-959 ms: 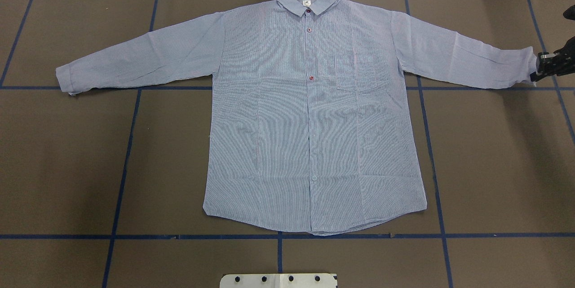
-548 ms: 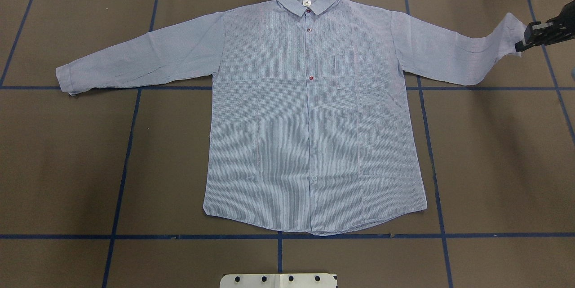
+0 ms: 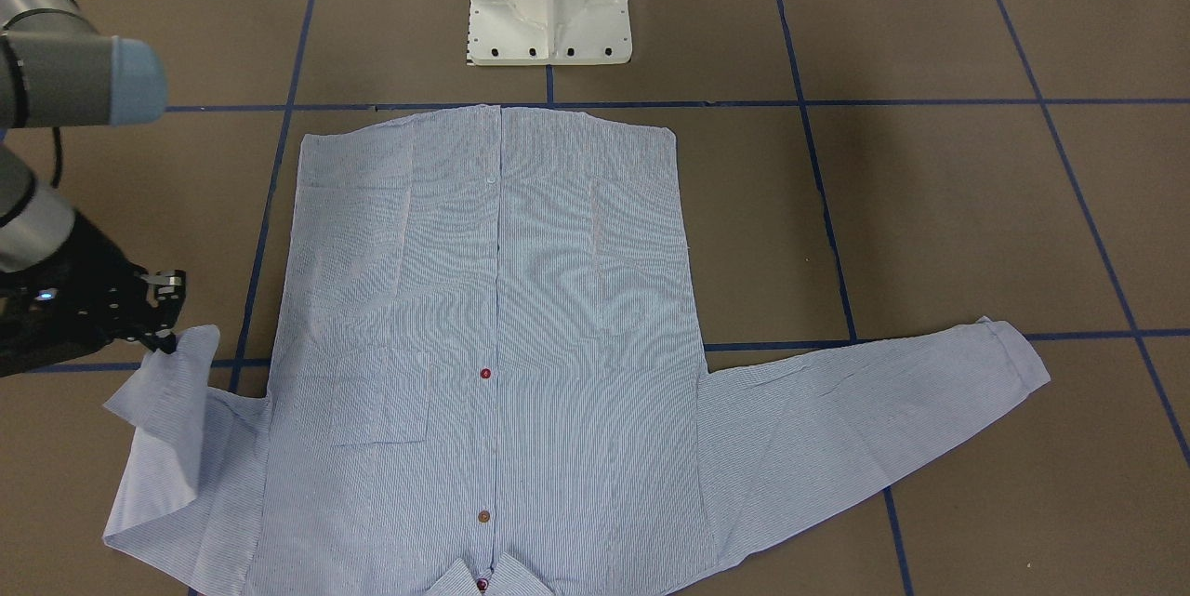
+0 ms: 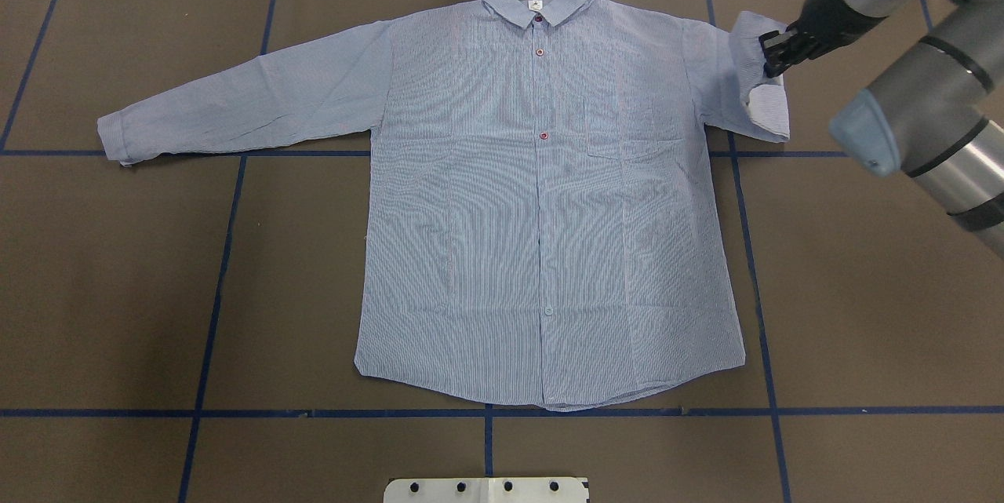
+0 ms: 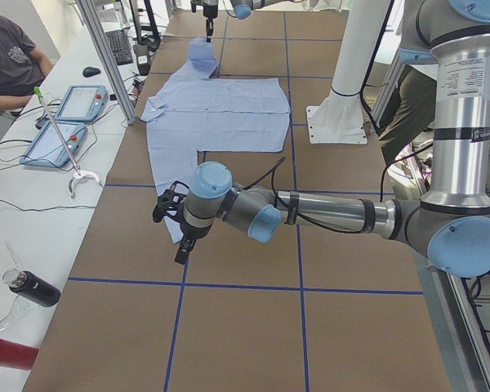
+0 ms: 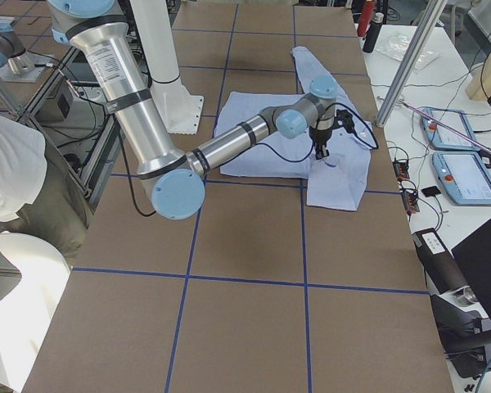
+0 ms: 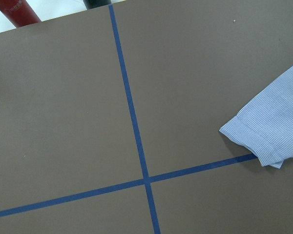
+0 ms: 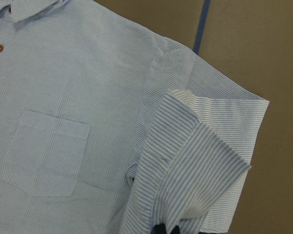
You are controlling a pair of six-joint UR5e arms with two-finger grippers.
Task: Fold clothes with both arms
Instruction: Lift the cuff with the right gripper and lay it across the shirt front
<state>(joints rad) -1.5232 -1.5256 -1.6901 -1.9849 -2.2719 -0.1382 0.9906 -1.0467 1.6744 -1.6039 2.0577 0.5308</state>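
Observation:
Next, my right gripper lets go of the sleeve cuff on the striped shirt's chest (image 3: 642, 400), near the stretched-out sleeve's armpit.
The striped shirt (image 4: 541, 197) lies flat and buttoned on the brown table, collar at the far edge. My right gripper (image 4: 773, 52) is shut on the right sleeve cuff (image 4: 753, 32) and holds it lifted beside the right shoulder, so the sleeve is doubled back on itself. It also shows in the front-facing view (image 3: 163, 312). The right wrist view shows the raised cuff (image 8: 185, 161) over the pocket side. The left sleeve lies stretched out, its cuff (image 7: 268, 131) flat on the table. My left gripper (image 5: 180, 245) hovers near that cuff; I cannot tell whether it is open or shut.
The white pedestal base (image 3: 548, 1) stands at the robot's side of the table. Blue tape lines (image 4: 227, 252) cross the brown cover. A side bench holds tablets (image 5: 82, 102) and bottles (image 5: 33, 287). A seated person (image 5: 12, 57) is beyond it.
My right gripper has lifted the right cuff off the table and carried it inward toward the shoulder. The sleeve now folds back on itself. The rest of the shirt has not moved.

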